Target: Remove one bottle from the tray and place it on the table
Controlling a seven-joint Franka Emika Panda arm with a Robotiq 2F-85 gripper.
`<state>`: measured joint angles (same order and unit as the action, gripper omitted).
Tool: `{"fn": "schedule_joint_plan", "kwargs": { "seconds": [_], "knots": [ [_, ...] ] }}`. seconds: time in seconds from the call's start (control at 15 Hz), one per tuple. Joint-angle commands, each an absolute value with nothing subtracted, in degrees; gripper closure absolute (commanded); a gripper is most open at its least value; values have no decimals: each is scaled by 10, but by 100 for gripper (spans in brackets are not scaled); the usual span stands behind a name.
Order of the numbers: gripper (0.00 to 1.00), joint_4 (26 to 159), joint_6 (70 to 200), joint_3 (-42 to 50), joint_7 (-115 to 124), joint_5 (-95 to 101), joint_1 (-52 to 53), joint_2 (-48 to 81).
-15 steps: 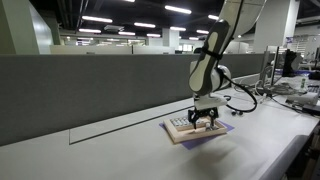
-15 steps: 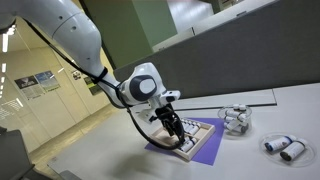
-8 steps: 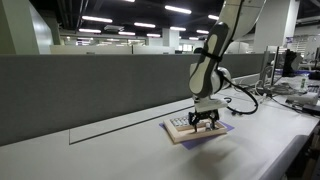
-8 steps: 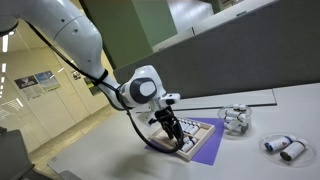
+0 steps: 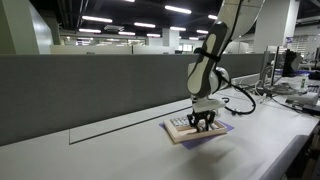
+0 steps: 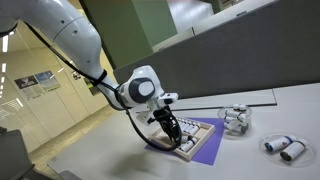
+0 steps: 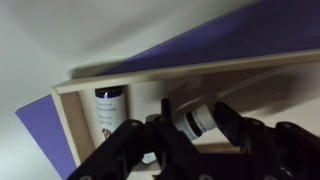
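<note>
The white-labelled bottle lies slanted in my fingers, so I need to open, line up and close around its sides (image 7: pixel 188 127) before lifting.
The tan tray (image 5: pixel 180 133) lies on a purple sheet on the light-grey table (image 5: pixel 110 155), also seen in an exterior view (image 6: pixel 193 146). My gripper (image 5: pixel 203 124) (image 6: pixel 175 137) is lowered into the tray. In the wrist view the gripper (image 7: pixel 193 112) has its dark fingers on both sides of a small white-labelled bottle (image 7: pixel 198 123), which lies tilted and blurred between them. A second bottle (image 7: pixel 107 110) with a dark base and pale label lies flat in the tray beside its wooden rim (image 7: pixel 200 70).
The purple sheet (image 6: pixel 208 148) sticks out from under the tray. A cluster of small pale containers (image 6: pixel 235 119) and two white cylinders (image 6: pixel 283 148) sit further along the table. A dark grey partition wall (image 5: pixel 100 85) runs behind the table.
The jaws have drawn in from wide open onto the bottle. The arm has barely moved.
</note>
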<state>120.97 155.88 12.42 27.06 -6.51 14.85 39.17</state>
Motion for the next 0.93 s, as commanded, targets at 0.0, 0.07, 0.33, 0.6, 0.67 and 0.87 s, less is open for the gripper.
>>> {"fn": "schedule_joint_plan", "kwargs": {
  "seconds": [0.0, 0.07, 0.33, 0.6, 0.67, 0.87],
  "knots": [
    [84, 1203, 1536, 122, 291, -56, 145, 387],
    [91, 1202, 1530, 120, 289, -57, 142, 386],
    [96, 1201, 1508, 115, 286, -59, 135, 379],
    [51, 1200, 1498, 111, 283, -58, 131, 372],
    [45, 1198, 1496, 112, 284, -58, 130, 370],
    [23, 1193, 1500, 113, 286, -58, 127, 369]
  ]
}}
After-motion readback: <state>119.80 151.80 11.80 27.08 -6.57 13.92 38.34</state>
